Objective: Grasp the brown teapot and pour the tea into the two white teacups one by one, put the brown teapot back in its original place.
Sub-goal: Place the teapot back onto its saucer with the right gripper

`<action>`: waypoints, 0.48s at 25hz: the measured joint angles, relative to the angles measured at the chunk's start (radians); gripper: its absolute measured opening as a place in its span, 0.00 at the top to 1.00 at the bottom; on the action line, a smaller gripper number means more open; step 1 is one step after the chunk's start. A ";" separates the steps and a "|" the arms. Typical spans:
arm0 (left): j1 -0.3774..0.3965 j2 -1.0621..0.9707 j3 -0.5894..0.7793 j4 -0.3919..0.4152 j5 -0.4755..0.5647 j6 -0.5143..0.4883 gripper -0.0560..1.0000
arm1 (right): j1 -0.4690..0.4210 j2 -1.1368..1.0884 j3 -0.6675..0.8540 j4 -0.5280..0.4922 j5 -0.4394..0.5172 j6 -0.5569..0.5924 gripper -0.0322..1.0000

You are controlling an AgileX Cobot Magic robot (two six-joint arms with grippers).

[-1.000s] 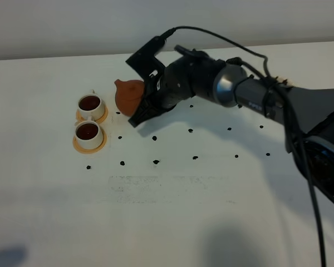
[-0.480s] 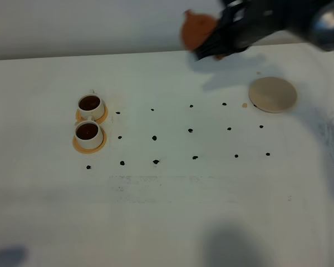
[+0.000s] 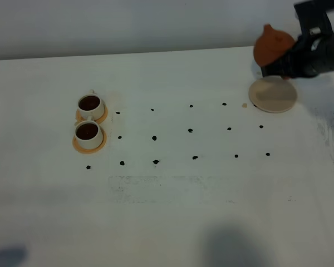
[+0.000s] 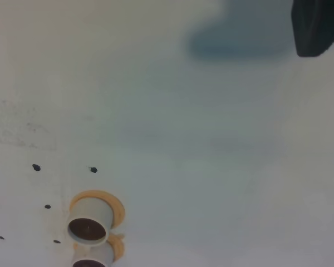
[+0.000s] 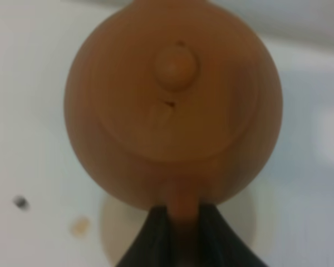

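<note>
My right gripper has the brown teapot, which hangs above the coaster's back edge now. I need to set it down on the pale tan coaster [image 3: 270,94] [image 5: 175,225] near the tiny tan speck.
The brown teapot [image 3: 271,45] hangs in the air at the far right, above the back edge of the pale tan coaster [image 3: 273,94], its original place. My right gripper [image 3: 292,60] is shut on its loop handle; the right wrist view shows the teapot [image 5: 172,100] from above with the dark fingers [image 5: 156,239] clamped on the handle and the coaster [image 5: 114,231] beneath. The two white teacups [image 3: 90,104] [image 3: 89,132] stand on orange-tan saucers at the left, both holding dark tea [image 3: 89,102]. In the left wrist view the cups [image 4: 89,225] show from afar, and only a dark bit of my left gripper [image 4: 317,25].
Small black dots [image 3: 154,137] mark a grid across the white table [image 3: 172,211]. A tiny tan speck [image 3: 244,104] lies just left of the coaster. The table's back edge meets a grey wall [image 3: 128,28].
My right arm has carried the teapot from beside the cups up and across to the right, to above the coaster. The cups have not moved.
</note>
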 joint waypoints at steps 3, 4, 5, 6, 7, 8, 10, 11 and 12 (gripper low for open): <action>0.000 0.000 0.000 0.000 0.000 0.000 0.65 | -0.006 0.000 0.051 0.000 -0.037 0.023 0.88; 0.000 0.000 0.000 0.000 0.000 0.000 0.65 | -0.006 0.000 0.057 -0.001 -0.042 0.024 0.88; 0.000 0.000 0.000 0.000 0.000 0.000 0.65 | -0.006 0.000 0.060 -0.001 -0.052 0.025 0.88; 0.000 0.000 0.000 0.000 0.000 0.000 0.65 | -0.005 0.000 0.061 -0.001 -0.059 0.027 0.88; 0.000 0.000 0.000 0.000 0.000 0.000 0.65 | -0.003 0.005 0.061 -0.001 -0.071 0.031 0.88; 0.000 0.000 0.000 0.000 0.000 0.000 0.65 | 0.000 0.011 0.061 -0.005 -0.080 0.038 0.88; 0.000 0.000 0.000 0.000 0.000 0.000 0.65 | 0.009 0.033 0.061 -0.012 -0.083 0.045 0.88; 0.000 0.000 0.000 0.000 0.000 0.000 0.65 | 0.014 0.049 0.061 -0.015 -0.083 0.046 0.88; 0.000 0.000 0.000 0.000 0.000 0.000 0.65 | 0.017 0.063 0.061 -0.016 -0.084 0.051 0.88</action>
